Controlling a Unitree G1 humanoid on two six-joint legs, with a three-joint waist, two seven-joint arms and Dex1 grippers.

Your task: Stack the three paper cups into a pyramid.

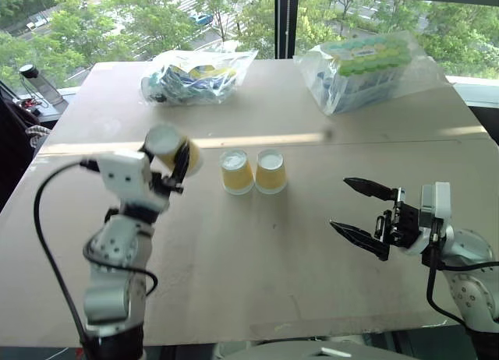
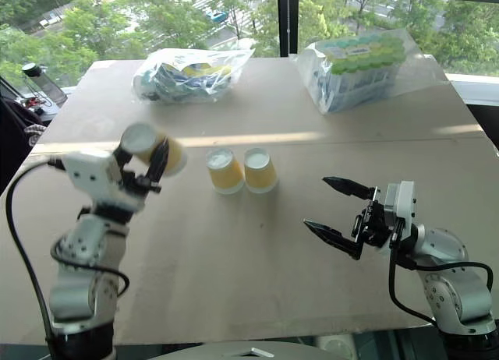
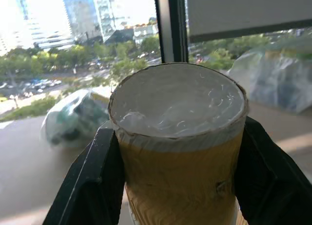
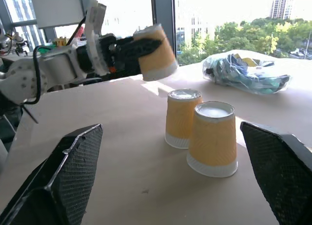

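I should release the third paper cup from my left gripper across the white tops of the two standing cups (image 1: 255,158).
Two yellow ribbed paper cups (image 1: 237,172) (image 1: 270,171) stand upside down, side by side and touching, at the middle of the table (image 1: 257,251). A third paper cup (image 1: 173,150) is lifted off the table to their left, tilted with its white base up and forward; my left gripper (image 1: 178,159) is shut on its sides. The left wrist view shows that cup (image 3: 180,152) between both black fingers (image 3: 92,186). My right gripper (image 1: 360,210) hangs open and empty to the right of the pair, pointing toward them. No cup sits on top of the pair.
Two clear plastic bags of packaged goods lie at the table's far side: one at back left (image 1: 195,75), one at back right (image 1: 366,68). A window runs behind the table. A black cable (image 1: 47,243) loops beside my left arm.
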